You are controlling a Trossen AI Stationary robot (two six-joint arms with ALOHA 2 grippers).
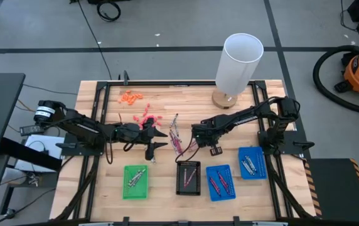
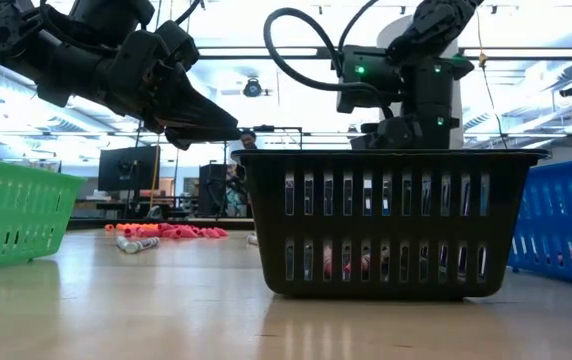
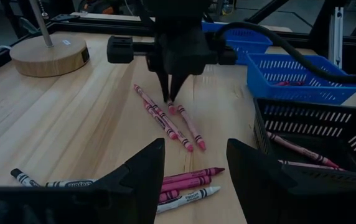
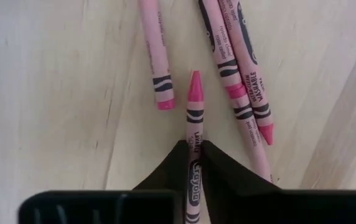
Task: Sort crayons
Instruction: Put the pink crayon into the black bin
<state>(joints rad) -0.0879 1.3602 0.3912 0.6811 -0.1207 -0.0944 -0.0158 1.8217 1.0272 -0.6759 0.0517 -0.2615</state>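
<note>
I will next close my left gripper at the loose white crayon's end (image 1: 154, 159), just off the green tray's far corner.
Several pink crayons (image 4: 237, 68) lie loose on the wooden table near its middle (image 1: 176, 135). My right gripper (image 4: 193, 144) points down over them, shut on one pink crayon (image 4: 194, 109). My left gripper (image 3: 193, 180) hovers open, just left of the pile (image 1: 159, 139), with nothing between its fingers. Below it lie maroon crayons (image 3: 190, 177) and a grey-white one (image 3: 187, 198). Short orange (image 1: 131, 96) and red pieces (image 1: 147, 119) lie farther back. My right gripper pinches the pink crayon between its two fingers by the paper-wrapped shaft (image 4: 194, 163), well behind the pointed tip (image 4: 194, 81). The fingers come from above, pointing down, and lie across the crayon. I cannot tell whether the crayon is off the table.
Along the near edge stand a green tray (image 1: 135, 182), a black basket (image 1: 188, 177) and two blue trays (image 1: 220, 182) (image 1: 252, 162), each holding crayons. A white lamp (image 1: 239, 63) on a wooden base stands at the far right.
</note>
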